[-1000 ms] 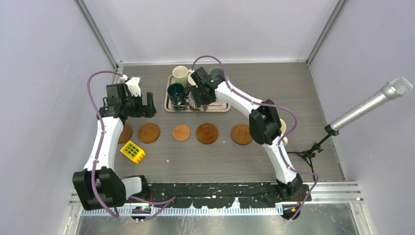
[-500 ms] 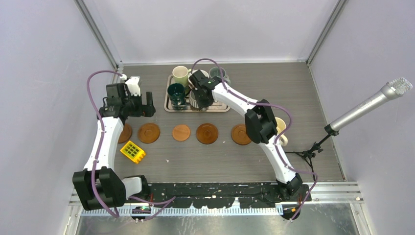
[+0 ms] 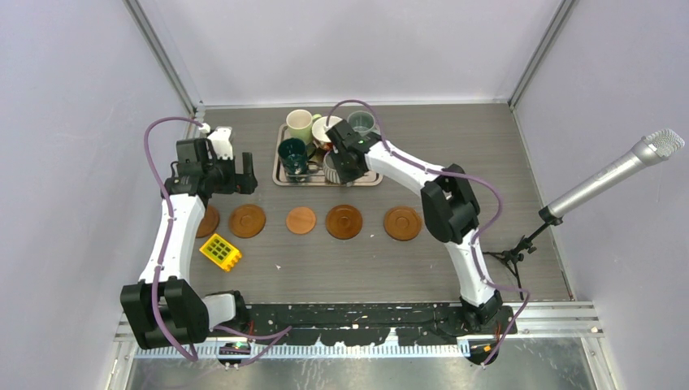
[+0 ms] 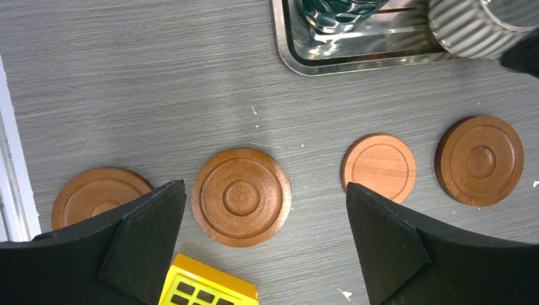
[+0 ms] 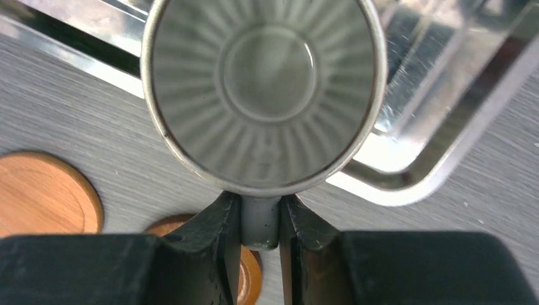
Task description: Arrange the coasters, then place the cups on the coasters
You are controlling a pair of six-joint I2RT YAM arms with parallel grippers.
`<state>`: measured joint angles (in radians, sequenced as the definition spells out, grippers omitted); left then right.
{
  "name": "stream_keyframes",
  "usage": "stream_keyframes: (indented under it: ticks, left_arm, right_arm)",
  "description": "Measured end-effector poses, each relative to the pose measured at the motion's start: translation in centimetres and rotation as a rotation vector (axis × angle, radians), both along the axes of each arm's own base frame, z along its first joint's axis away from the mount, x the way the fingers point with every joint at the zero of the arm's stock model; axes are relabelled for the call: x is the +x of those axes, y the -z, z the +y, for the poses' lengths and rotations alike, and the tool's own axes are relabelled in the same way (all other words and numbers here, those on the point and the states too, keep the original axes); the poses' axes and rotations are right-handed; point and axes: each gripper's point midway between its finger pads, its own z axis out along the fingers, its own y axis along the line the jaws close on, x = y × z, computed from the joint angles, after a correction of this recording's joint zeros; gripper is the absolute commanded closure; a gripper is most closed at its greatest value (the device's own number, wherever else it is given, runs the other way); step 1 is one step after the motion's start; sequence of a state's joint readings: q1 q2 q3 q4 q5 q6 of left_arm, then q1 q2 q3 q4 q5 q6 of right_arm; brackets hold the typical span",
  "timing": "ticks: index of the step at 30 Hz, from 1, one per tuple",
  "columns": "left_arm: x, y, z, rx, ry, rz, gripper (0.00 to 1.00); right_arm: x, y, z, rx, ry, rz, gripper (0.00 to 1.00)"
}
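Observation:
The grey-white ribbed cup, now upright over the tray's front edge, will be let go by my right gripper on the bare ringed coaster (image 3: 403, 222) closest to the microphone.
Five brown coasters lie in a row across the table: one (image 3: 209, 221) half under my left arm, then ringed (image 3: 247, 220), plain lighter (image 3: 301, 220), ringed (image 3: 344, 221) and ringed (image 3: 403, 223). The silver tray (image 3: 370, 178) carries pale green (image 3: 299, 124), white-and-red (image 3: 327, 130), grey-blue (image 3: 360, 122) and dark green (image 3: 292, 152) cups. My right gripper (image 5: 260, 210) is shut on the handle of the grey-white ribbed cup (image 5: 264, 70), upright over the tray's front edge (image 5: 407, 159). My left gripper (image 4: 260, 187) hangs open above the ringed coaster (image 4: 241, 197), holding nothing.
A yellow grid block (image 3: 220, 251) lies just in front of the left coasters. A microphone (image 3: 609, 175) on a stand leans in from the right side. Walls close the table at the back and sides.
My right gripper has closed on the ribbed cup's handle and shifted slightly right with it. The right elbow swung right, covering the cream cup. The left arm has not moved.

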<state>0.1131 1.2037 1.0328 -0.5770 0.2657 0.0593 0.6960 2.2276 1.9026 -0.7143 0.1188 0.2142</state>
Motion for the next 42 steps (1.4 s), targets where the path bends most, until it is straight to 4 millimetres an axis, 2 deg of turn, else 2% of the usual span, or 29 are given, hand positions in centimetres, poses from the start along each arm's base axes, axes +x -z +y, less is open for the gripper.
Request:
stream_keyframes:
  ticks: [11,18,22,30,32,35,38,42]
  left_arm:
    - [0.0,0.1,0.4,0.016,-0.017,0.003,0.00]
    - [0.1,0.2,0.6,0.023,-0.025,0.002,0.00]
    - [0.1,0.2,0.7,0.026,-0.028,0.004,0.00]
    - [0.0,0.3,0.8,0.030,-0.033,0.006,0.00]
    - [0.0,0.3,0.8,0.032,-0.035,0.008,0.00]
    - [0.0,0.3,1.0,0.038,-0.041,0.011,0.00]
    - [-0.1,0.4,1.1,0.041,-0.045,0.013,0.00]
    - [-0.1,0.4,1.2,0.045,-0.050,0.014,0.00]
  right_arm:
    - [-1.1,-2.8,-3.6,0.012,0.013,-0.098,1.00]
    - [-1.8,-3.5,-5.5,0.048,0.021,-0.125,1.00]
    - [-3.7,-4.6,-7.6,0.086,0.027,-0.127,1.00]
    - [-9.5,-7.8,-13.2,0.158,0.042,-0.160,1.00]
    - [-10.7,-7.7,-14.2,0.168,0.043,-0.158,1.00]
    - [-12.8,-6.5,-15.8,0.153,0.041,-0.131,1.00]
    - [-14.5,-5.0,-16.6,0.130,0.026,-0.088,1.00]
    - [-15.8,-3.3,-17.4,0.098,0.009,-0.048,1.00]
